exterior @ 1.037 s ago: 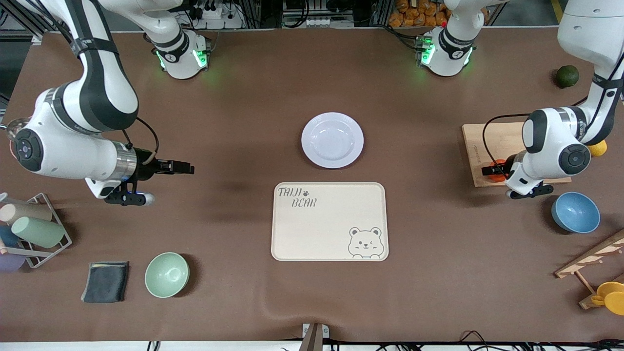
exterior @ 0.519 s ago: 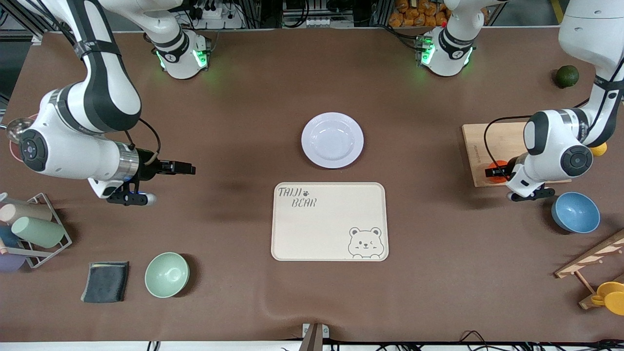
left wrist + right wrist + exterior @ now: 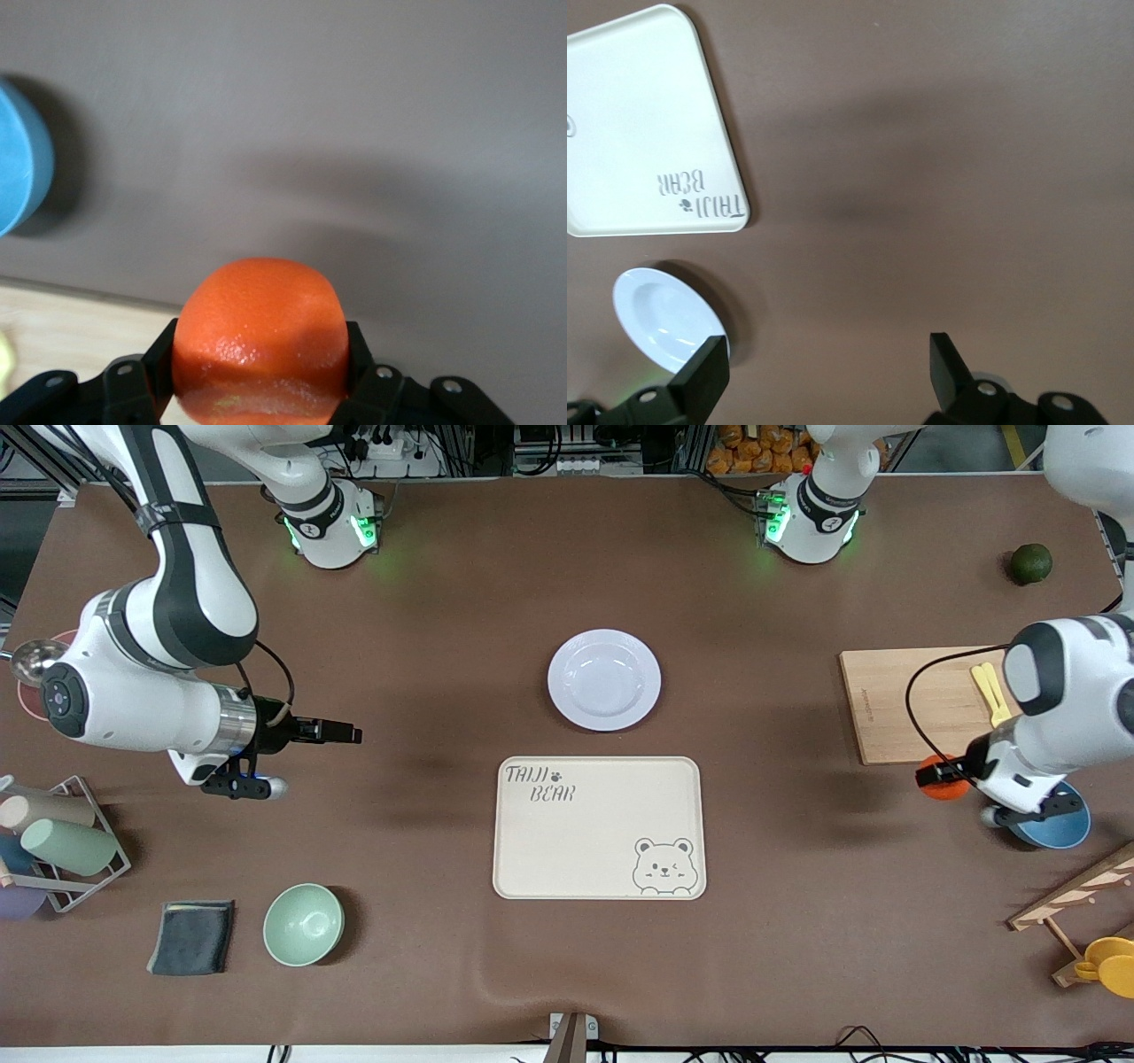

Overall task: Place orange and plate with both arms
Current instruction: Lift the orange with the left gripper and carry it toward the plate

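Note:
My left gripper should set down and release the small orange, still above the table beside the blue bowl, in the middle of the pale lavender plate [image 3: 603,675].
The small orange [image 3: 945,782] hangs above the table just off the cutting board's [image 3: 912,700] near edge, beside the blue bowl [image 3: 1054,828]. My left gripper [image 3: 935,775] is shut on it. In the left wrist view the orange [image 3: 261,328] fills the gap between the black fingers [image 3: 354,359]. The pale lavender plate [image 3: 604,680] lies bare at mid-table, farther from the front camera than the cream bear tray [image 3: 599,828]. My right gripper [image 3: 350,733] hovers open and holds nothing, over bare table toward the right arm's end. Its wrist view shows the plate [image 3: 660,314] and the tray [image 3: 638,133].
A yellow item [image 3: 988,686] lies on the cutting board and a dark green fruit [image 3: 1031,563] sits at the left arm's end. A green bowl [image 3: 303,924], dark cloth [image 3: 192,936] and cup rack [image 3: 62,841] stand toward the right arm's end. A wooden rack [image 3: 1076,895] is nearby.
The left gripper closed on the orange on the cutting board, then lifted it off the board to above the table by the blue bowl. The right gripper crept slightly toward the plate.

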Motion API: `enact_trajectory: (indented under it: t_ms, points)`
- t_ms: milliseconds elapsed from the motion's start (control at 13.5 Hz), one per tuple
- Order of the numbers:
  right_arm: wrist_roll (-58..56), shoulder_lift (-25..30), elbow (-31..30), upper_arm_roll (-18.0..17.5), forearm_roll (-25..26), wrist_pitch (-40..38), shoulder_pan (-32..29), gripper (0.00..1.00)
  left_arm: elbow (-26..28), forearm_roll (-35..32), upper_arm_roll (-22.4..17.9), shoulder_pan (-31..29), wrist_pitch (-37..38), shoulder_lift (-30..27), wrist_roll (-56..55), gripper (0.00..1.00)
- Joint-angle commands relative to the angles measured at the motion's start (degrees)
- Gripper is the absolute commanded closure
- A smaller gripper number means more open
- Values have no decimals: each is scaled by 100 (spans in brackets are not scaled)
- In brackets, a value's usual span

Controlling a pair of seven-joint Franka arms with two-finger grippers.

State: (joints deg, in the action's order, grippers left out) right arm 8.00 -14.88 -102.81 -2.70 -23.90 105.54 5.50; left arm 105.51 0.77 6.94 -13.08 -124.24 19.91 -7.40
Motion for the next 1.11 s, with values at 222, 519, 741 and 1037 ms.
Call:
enact_trajectory:
  t_ms: [222, 519, 741, 1037]
  points:
    - [-17, 55, -582, 6, -641, 633, -145, 0, -427, 319, 167, 683, 145, 153, -1490, 100]
    - [-342, -190, -653, 6, -1327, 696, -198, 0, -444, 319, 544, 1369, 320, 101, -2817, 100]
    - [-395, -366, -653, 6, -1653, 871, -181, 0, -435, 319, 1115, 1466, 531, 144, -3075, 100]
    - [-1156, -604, -898, 6, -2642, 924, -207, 0, -391, 301, 1433, 2088, 847, 285, -3496, 100]
